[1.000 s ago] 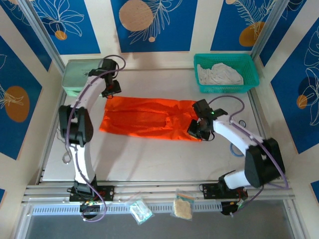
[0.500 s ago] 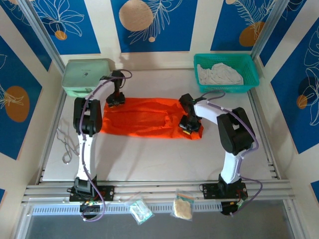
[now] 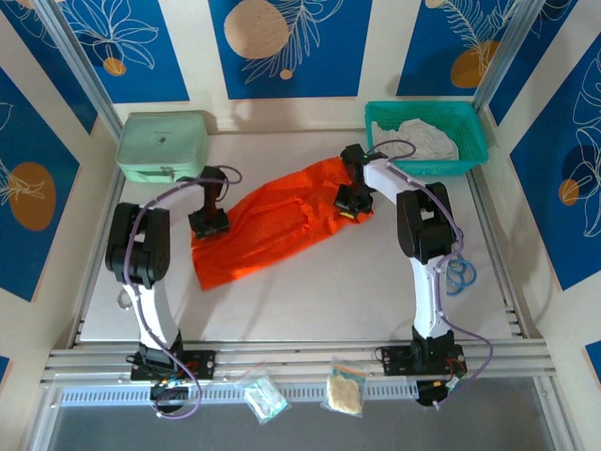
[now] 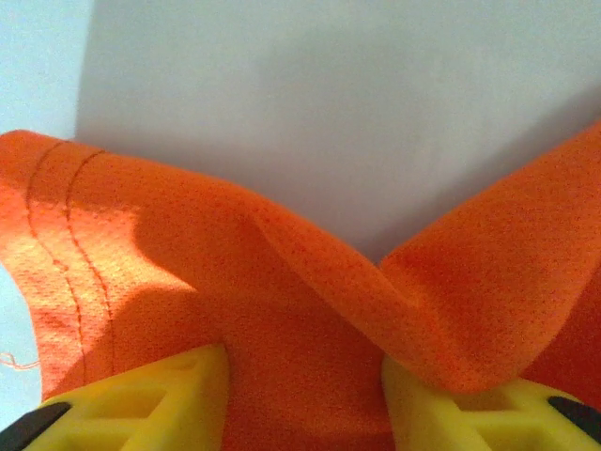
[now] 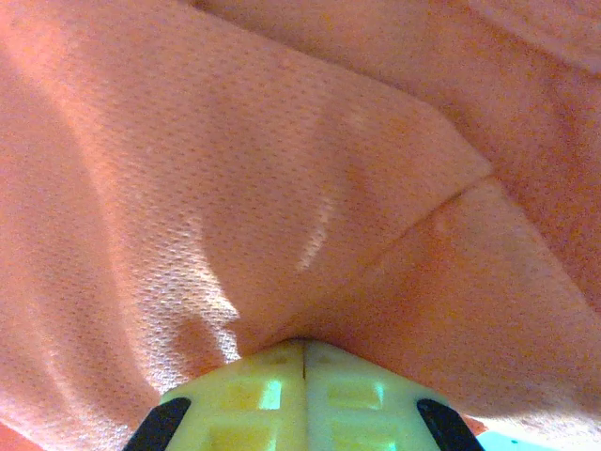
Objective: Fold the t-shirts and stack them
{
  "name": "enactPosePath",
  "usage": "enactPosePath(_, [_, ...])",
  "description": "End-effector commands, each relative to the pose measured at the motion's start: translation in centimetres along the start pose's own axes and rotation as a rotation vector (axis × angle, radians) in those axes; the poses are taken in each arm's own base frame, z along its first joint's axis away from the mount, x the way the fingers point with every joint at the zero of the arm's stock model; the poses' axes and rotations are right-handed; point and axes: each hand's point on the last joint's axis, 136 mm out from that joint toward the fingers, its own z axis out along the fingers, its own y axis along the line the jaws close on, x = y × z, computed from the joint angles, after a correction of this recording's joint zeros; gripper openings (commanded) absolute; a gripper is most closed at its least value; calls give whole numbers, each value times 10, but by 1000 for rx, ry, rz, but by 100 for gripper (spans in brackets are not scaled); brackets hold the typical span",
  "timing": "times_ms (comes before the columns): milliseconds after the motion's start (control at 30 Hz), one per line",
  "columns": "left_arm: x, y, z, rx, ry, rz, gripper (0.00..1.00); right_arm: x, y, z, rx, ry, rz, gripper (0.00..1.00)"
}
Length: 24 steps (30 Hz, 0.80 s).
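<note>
Next, I take its edge point(image 4: 174, 178) by the hem with my left gripper and swing the hem square before folding, because the orange t-shirt lies at a slant to the front rail.
The bright orange t-shirt point(image 3: 272, 230) lies slantwise on the table, from near left up to far right. My left gripper point(image 3: 208, 224) is at its left part. In the left wrist view orange t-shirt point(image 4: 300, 282) lies in the wide gap between the yellow fingers point(image 4: 178, 395), so the left gripper point(image 4: 302, 362) is open. My right gripper point(image 3: 352, 202) is at the shirt's raised far right end. In the right wrist view the right gripper point(image 5: 305, 343) has its fingers pressed together under the orange t-shirt point(image 5: 282, 169), pinching it. A white t-shirt point(image 3: 418, 139) lies in the teal basket.
The teal basket point(image 3: 427, 170) stands at the back right, close to the right arm. A mint-green hard case point(image 3: 161, 143) sits at the back left. Two small bags point(image 3: 345, 393) lie on the front rail. A blue cable loop point(image 3: 460, 275) lies at the right.
The right gripper has pulled the shirt's right end back along the table towards the basket. The left gripper has moved nearer with its end. The shirt now lies diagonal instead of flat across.
</note>
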Motion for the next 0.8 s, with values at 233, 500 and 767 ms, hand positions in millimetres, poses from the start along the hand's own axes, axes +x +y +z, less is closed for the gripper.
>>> enactPosePath(233, [128,-40,12,144,152,10,48,-38,41,14,-153,65,-143,0])
enactPosePath(500, [175,-52,4,244,142,-96,50,-75,56,21,-235,51,-166,0])
enactPosePath(767, [208,-56,-16,321,104,-173,55,-104,83,15,-366,-17,-178,0])
